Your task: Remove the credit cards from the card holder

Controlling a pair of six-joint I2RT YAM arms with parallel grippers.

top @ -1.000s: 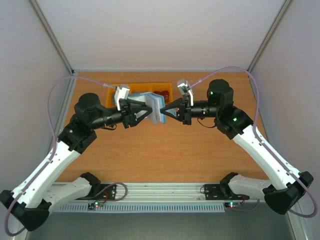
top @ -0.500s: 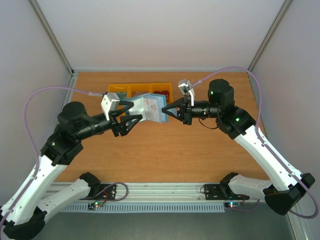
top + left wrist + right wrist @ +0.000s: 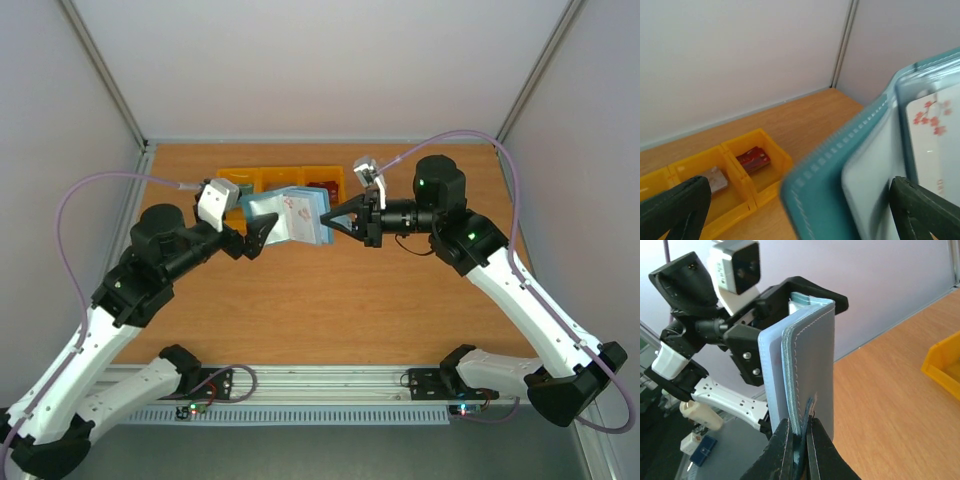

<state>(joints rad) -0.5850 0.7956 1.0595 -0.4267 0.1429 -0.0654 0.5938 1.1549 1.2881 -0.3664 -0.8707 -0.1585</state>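
My right gripper should open and take pockets and cover together point(image 3: 792, 402), because it pinches only the cover of the card holder, with the clear pockets outside its fingers.
The teal-blue card holder point(image 3: 288, 216) hangs in the air above the table, opened out, its paler inside up. My right gripper point(image 3: 333, 218) is shut on its right edge; in the right wrist view point(image 3: 799, 437) both fingers pinch the holder point(image 3: 812, 355) edge-on. My left gripper point(image 3: 264, 228) is open wide at the holder's left side; in the left wrist view point(image 3: 797, 200) the holder point(image 3: 840, 170) lies between the spread fingers, close to the right fingertip point(image 3: 920, 210). A whitish card with red blossoms point(image 3: 930, 135) sits in a clear pocket.
Yellow bins point(image 3: 262, 178) stand at the back of the table behind the holder. One holds a red card point(image 3: 753, 159), the bin beside it a greyish card point(image 3: 715, 178). White walls close in the back and sides.
My left arm has drawn back to the left and its gripper has turned. The holder has unfolded from nearly closed to spread open. The right gripper has kept its grip.
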